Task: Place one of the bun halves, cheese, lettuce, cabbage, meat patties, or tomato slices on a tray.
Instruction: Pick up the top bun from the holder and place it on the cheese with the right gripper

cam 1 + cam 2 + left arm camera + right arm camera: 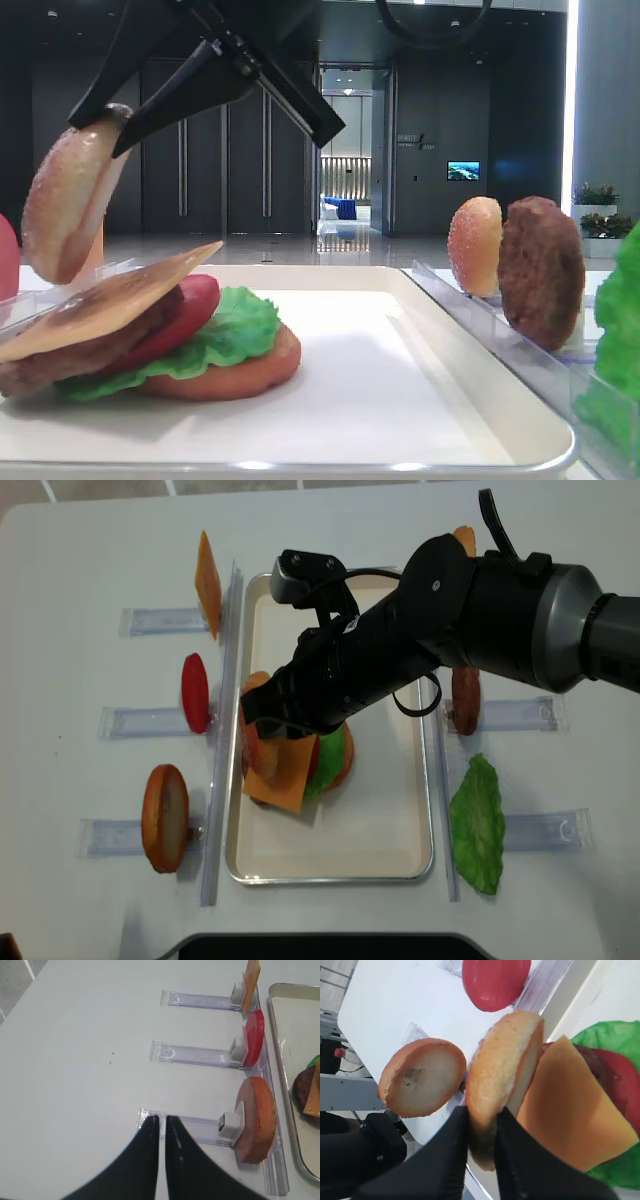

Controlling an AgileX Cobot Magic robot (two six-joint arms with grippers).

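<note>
Next, I let go of the bun half with my right gripper on top of the tilted cheese slice point(300, 726) point(606, 1103), next to the lettuce.
My right gripper point(481, 1110) is shut on a bun half point(502, 1060), golden crust with a pale flat face, held on edge. It hangs just above the left end of a stack on the cream tray point(400, 400). The stack has a tilted cheese slice point(110, 300) on top, then a patty point(60, 365), a tomato slice point(190, 305), lettuce point(235, 330) and a bun bottom point(240, 375). From above, the right arm reaches across the tray with the bun half point(253, 745) at its left rim. My left gripper point(162, 1119) is shut and empty over the table.
Clear racks left of the tray hold a cheese slice point(207, 570), a tomato slice point(195, 692) and a bun point(165, 818). Right of the tray stand a patty point(464, 700), a lettuce leaf point(477, 825) and another bun point(463, 538).
</note>
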